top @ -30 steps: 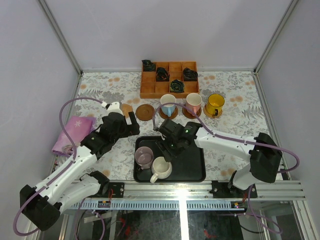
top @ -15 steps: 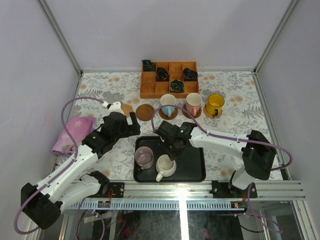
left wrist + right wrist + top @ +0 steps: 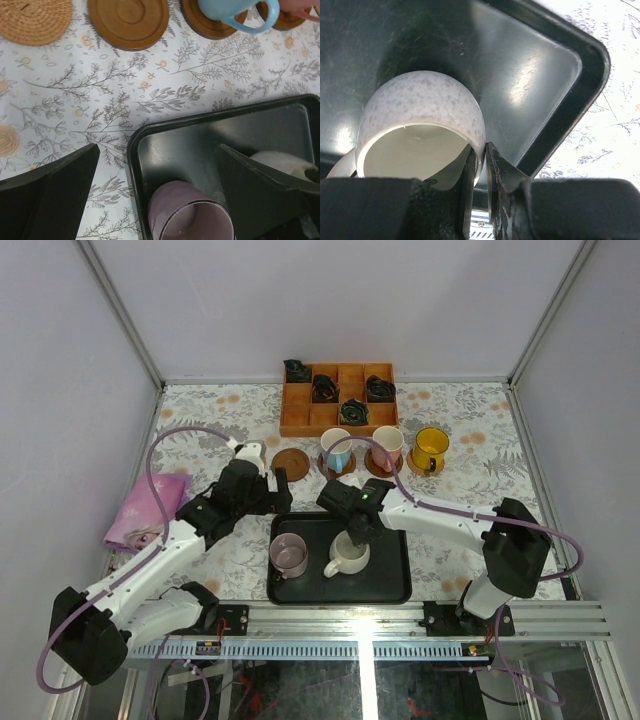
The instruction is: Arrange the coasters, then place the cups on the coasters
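The white cup still needs a coaster, so next I move my left gripper to the white cup's handle (image 3: 331, 568) and close it there.
My right gripper (image 3: 358, 536) (image 3: 481, 165) is shut on the rim of the white cup (image 3: 350, 558) (image 3: 420, 110), one finger inside and one outside, over the black tray (image 3: 385, 585) (image 3: 530, 85). The mauve cup (image 3: 289, 555) (image 3: 192, 215) stands in the tray's left part. My left gripper (image 3: 272, 498) (image 3: 157, 192) hangs open above the tray's far left corner, holding nothing. A bare dark brown coaster (image 3: 292, 463) (image 3: 129, 22) and a tan woven coaster (image 3: 254, 457) (image 3: 34, 20) lie behind it. The blue cup (image 3: 336, 450) (image 3: 235, 10), pink cup (image 3: 387, 448) and yellow cup (image 3: 431, 448) stand on coasters in a row.
An orange wooden box (image 3: 338, 398) with compartments holding dark bundles stands at the back, just behind the row of cups. A pink cloth (image 3: 148, 505) lies at the left edge. Metal frame posts rise at the table's far corners.
My right gripper has closed on the white cup's rim and carried it from the tray's near middle toward the far right. My left arm has reached farther forward and right, toward the tray's corner.
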